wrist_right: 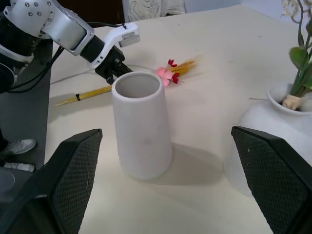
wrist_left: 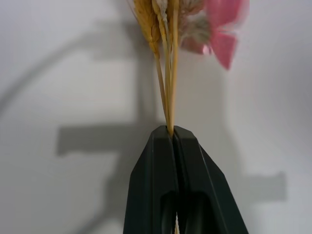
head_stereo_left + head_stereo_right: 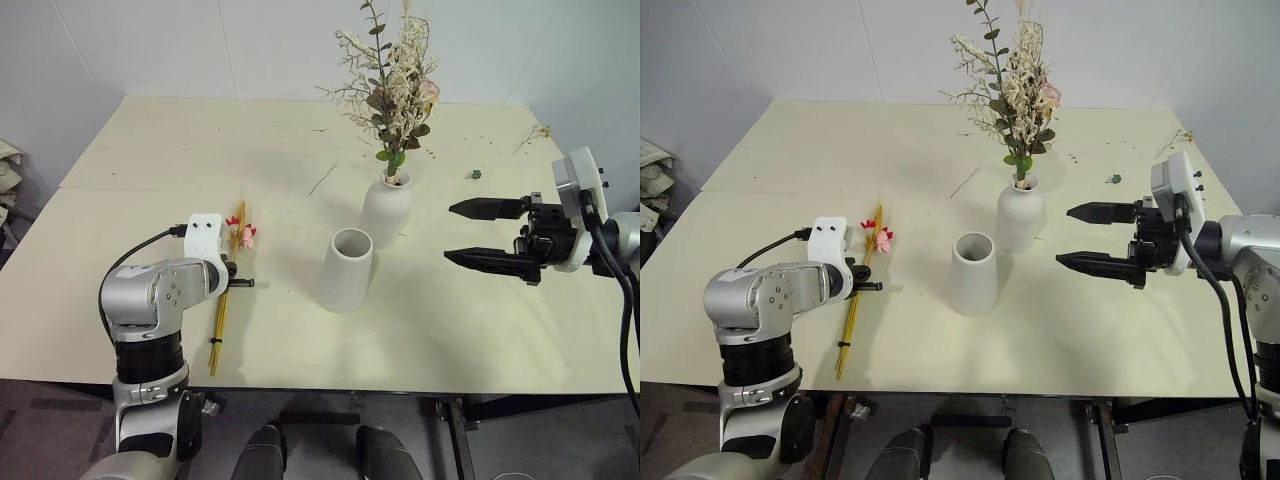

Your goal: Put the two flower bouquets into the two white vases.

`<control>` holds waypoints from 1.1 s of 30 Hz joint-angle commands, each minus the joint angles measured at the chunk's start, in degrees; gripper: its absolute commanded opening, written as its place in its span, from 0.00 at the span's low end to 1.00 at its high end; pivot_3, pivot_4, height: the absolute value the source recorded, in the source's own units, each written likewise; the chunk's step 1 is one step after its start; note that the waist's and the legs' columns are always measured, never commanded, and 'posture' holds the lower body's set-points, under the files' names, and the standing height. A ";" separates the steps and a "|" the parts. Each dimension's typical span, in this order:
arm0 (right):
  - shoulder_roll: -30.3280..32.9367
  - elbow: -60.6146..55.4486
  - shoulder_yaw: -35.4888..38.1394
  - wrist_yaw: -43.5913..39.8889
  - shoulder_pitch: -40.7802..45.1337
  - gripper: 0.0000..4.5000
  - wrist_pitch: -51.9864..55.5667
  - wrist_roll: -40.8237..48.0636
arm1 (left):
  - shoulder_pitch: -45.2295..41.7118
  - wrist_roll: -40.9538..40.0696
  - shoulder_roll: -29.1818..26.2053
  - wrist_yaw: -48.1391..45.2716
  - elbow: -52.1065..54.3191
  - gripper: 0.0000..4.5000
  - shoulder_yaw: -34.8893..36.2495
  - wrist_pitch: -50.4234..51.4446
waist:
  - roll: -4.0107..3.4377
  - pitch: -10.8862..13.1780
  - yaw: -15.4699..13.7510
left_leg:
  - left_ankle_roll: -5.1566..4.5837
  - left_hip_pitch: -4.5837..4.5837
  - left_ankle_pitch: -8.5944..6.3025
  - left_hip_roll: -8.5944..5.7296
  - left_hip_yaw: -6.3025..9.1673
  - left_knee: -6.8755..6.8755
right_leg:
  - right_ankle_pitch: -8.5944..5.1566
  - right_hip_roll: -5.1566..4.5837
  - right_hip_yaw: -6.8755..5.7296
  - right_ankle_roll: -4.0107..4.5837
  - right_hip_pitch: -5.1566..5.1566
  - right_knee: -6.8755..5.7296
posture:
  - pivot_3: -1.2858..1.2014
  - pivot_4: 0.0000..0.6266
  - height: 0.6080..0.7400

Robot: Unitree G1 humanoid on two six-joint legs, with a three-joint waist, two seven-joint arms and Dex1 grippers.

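Next, my left gripper releases the wheat bundle once it is in place in the wide opening of the cone vase point(image 3: 350, 244).
The bushy bouquet point(image 3: 392, 85) stands upright in the rounded white vase point(image 3: 386, 212) near the table's middle. Just in front of it stands the cone vase point(image 3: 346, 270), its wide mouth showing nothing inside. The slim yellow wheat bundle point(image 3: 224, 312) with small red-pink flowers point(image 3: 243, 236) is held lengthwise just above the table to the left. My left gripper point(image 3: 236, 283) is shut on its stalks point(image 2: 168, 92) partway along. My right gripper point(image 3: 470, 233) hangs open to the right of the vases, pointing at them, with nothing between its fingers.
Loose dried twigs point(image 3: 534, 134) and a small green scrap point(image 3: 474, 174) lie at the back right of the cream table point(image 3: 150, 150). A thin stalk point(image 3: 322, 180) lies left of the rounded vase. The table's front edge runs close below the wheat bundle.
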State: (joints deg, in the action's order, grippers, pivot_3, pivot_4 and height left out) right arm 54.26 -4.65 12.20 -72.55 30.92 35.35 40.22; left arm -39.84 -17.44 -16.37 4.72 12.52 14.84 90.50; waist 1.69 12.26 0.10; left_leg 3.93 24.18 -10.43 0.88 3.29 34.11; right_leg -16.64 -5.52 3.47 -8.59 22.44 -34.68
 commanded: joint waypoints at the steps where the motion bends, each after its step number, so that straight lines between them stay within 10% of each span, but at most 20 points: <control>1: 1.21 -2.57 3.83 0.97 -0.75 1.00 -0.64 1.02 | -2.13 0.09 -0.72 -3.16 0.91 0.00 0.05 -7.86 | 0.00 0.00 0.00 | 0.00 0.02 0.00 0.00 0.00 -0.01 | 0.02 0.00 0.00 -0.05 0.02 0.00 | 0.52 0.24 1.00; 18: -1.74 -13.45 16.30 5.92 -9.20 1.00 1.24 13.36 | -11.28 -12.48 3.34 -30.62 -7.63 0.00 6.35 -67.60 | 0.00 0.00 -0.12 | 0.00 0.07 -0.08 0.02 -0.05 -0.08 | 0.12 0.00 0.00 -0.23 -0.01 0.18 | 0.52 0.24 1.00; 33: -5.45 -18.00 19.53 11.74 -12.61 1.00 -1.04 19.31 | -18.48 -30.73 8.15 -46.95 -17.86 0.00 3.35 -68.59 | 0.01 0.00 -0.15 | -0.09 0.06 -0.06 0.02 -0.05 0.02 | 0.17 0.03 0.01 -0.33 -0.08 0.18 | 0.52 0.24 1.00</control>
State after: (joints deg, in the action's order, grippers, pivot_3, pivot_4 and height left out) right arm 48.58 -20.93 29.84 -61.45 18.88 35.30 58.62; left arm -55.95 -45.52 -8.78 -40.79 -5.59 18.93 21.69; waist 1.69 12.26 -0.05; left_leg 3.82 24.25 -10.48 0.90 3.25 34.13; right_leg -16.46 -5.49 3.48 -8.92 22.36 -34.50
